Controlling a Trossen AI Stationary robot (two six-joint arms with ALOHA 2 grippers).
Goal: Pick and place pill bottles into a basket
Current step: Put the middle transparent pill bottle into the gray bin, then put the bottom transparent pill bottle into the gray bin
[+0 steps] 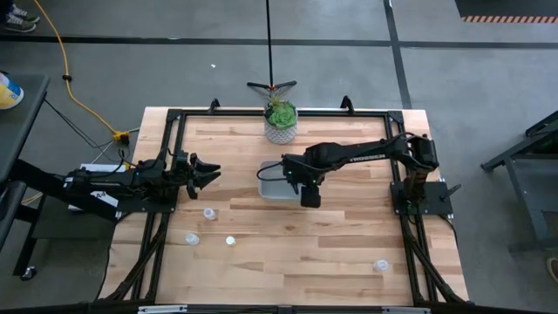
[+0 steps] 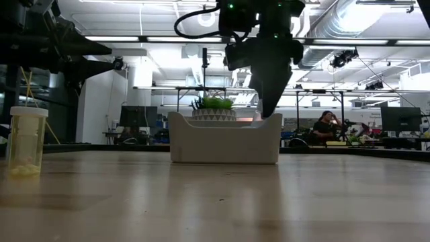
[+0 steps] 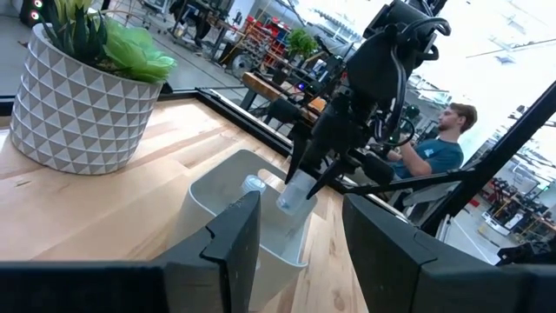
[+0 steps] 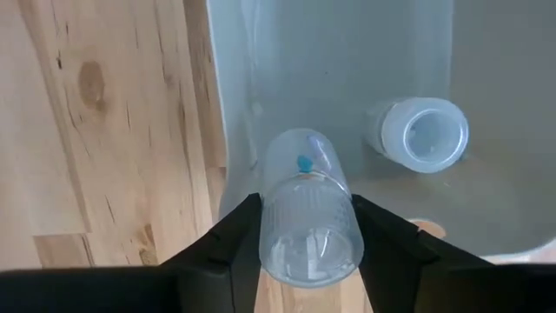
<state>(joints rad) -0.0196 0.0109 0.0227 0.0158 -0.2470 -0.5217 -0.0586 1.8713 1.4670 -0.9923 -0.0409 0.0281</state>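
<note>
My right gripper is to let go of the translucent pill bottle on the basket's bottom, just beside the other bottle (image 1: 288,183) (image 4: 352,52).
My right gripper (image 1: 309,196) is shut on a translucent pill bottle (image 4: 308,217) over the right part of the light-grey basket (image 1: 277,185). Another bottle (image 4: 421,130) stands upright on the basket's floor. Three bottles (image 1: 209,213) (image 1: 192,237) (image 1: 231,241) stand on the table near the left arm, and one (image 1: 381,264) stands near the front right. A yellowish bottle (image 2: 27,141) stands upright at the left of the low view. My left gripper (image 1: 209,170) is open and empty, above the table left of the basket. My right gripper pinches the bottle's ribbed white cap end (image 4: 308,235) between its two fingers. The fingers (image 3: 334,148) come from above, slanting down. The bottle (image 3: 294,193) hangs below them, tilted, with its bottom end down just inside the basket's wall (image 4: 234,130), clear of the floor.
A white patterned pot with a green plant (image 1: 281,122) stands at the table's far edge, behind the basket. Bare wood lies in front of the basket and to the right. A person (image 2: 328,126) sits in the room beyond the table.
</note>
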